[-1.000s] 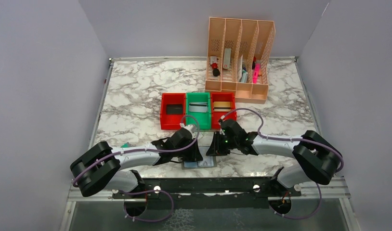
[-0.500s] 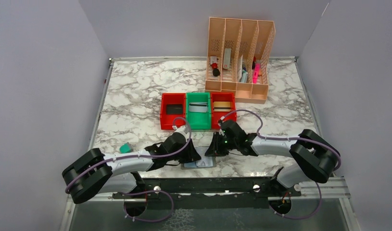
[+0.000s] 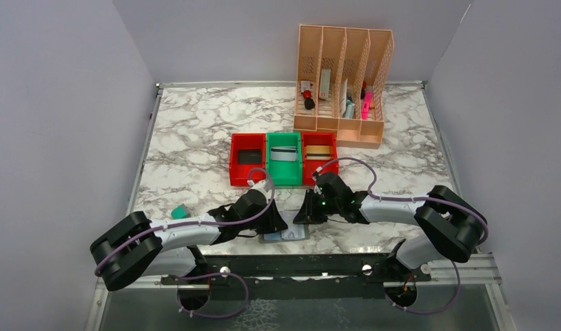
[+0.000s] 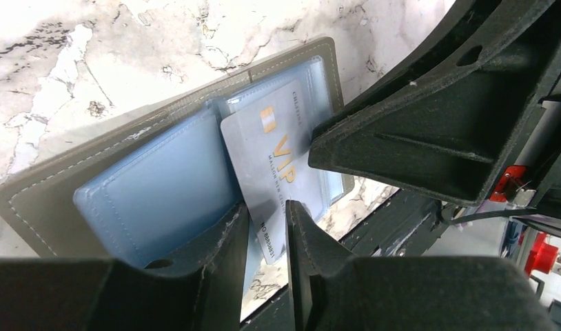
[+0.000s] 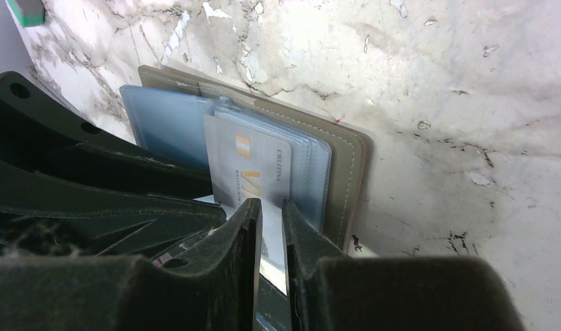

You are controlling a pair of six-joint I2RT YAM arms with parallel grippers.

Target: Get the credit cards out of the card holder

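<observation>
I need to close my left gripper, as the VIP card slants low across its narrow gap, and grip the card's raised edge (image 4: 238, 176) before I lift it.
The grey card holder (image 3: 286, 235) lies open at the table's near edge, its light blue pockets (image 4: 154, 200) facing up. A silver-grey credit card (image 4: 271, 155) marked VIP sticks partway out of the right pocket (image 5: 312, 165) towards the near edge. My left gripper (image 4: 266, 217) stands on the holder's left half, its jaws a narrow gap apart with the card's edge showing between them. My right gripper (image 5: 271, 207) comes down from the other side over the same card (image 5: 253, 169), jaws also slightly apart. Neither clamps anything that I can see.
Three small bins stand behind the holder: a red bin (image 3: 234, 162) with a black card, a green bin (image 3: 271, 165) with a silver card, a red bin (image 3: 333, 160) with a tan card. A peach slotted organiser (image 3: 341, 86) stands at the back. A teal block (image 3: 179, 212) lies left.
The left arm's elbow has swung left and to the front, uncovering the teal block. Both grippers have stayed at the holder, with the card between them.
</observation>
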